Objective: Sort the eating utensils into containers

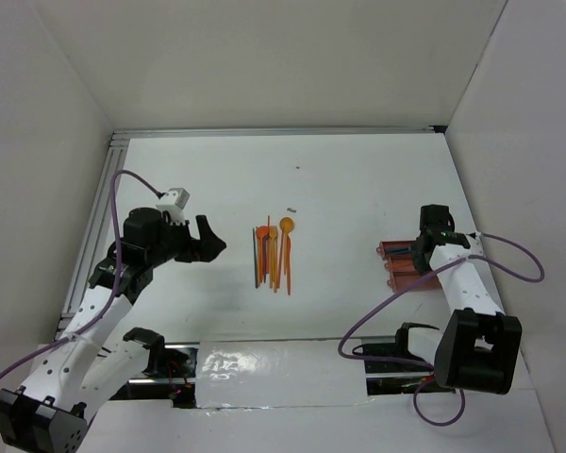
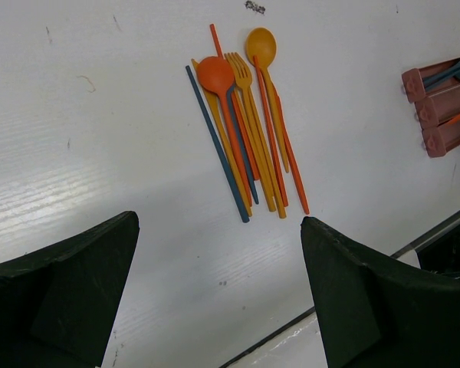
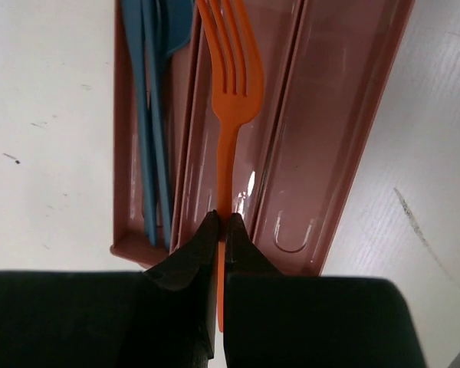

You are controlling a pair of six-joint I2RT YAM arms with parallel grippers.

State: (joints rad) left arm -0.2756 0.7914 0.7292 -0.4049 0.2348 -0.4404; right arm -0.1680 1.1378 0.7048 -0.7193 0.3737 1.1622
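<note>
Next, my right gripper releases the orange fork in the middle trough of the reddish-brown tray (image 1: 415,266) (image 3: 241,111), next to the blue utensils. The fork is now held over that trough.
A pile of orange and blue utensils (image 1: 274,255) lies mid-table; in the left wrist view the pile (image 2: 245,123) holds spoons, forks and sticks. My left gripper (image 1: 210,242) is open and empty, left of the pile. The reddish-brown tray (image 1: 403,265) sits at the right. My right gripper (image 3: 223,222) is shut on the handle of an orange fork (image 3: 228,100), held over the tray's middle trough (image 3: 268,115). Blue utensils (image 3: 149,107) lie in the back trough. The front trough (image 3: 345,115) holds nothing.
The tray also shows at the right edge of the left wrist view (image 2: 445,103). A small dark speck (image 1: 291,209) lies beyond the pile. White walls enclose the table; a metal rail (image 1: 94,226) runs along its left edge.
</note>
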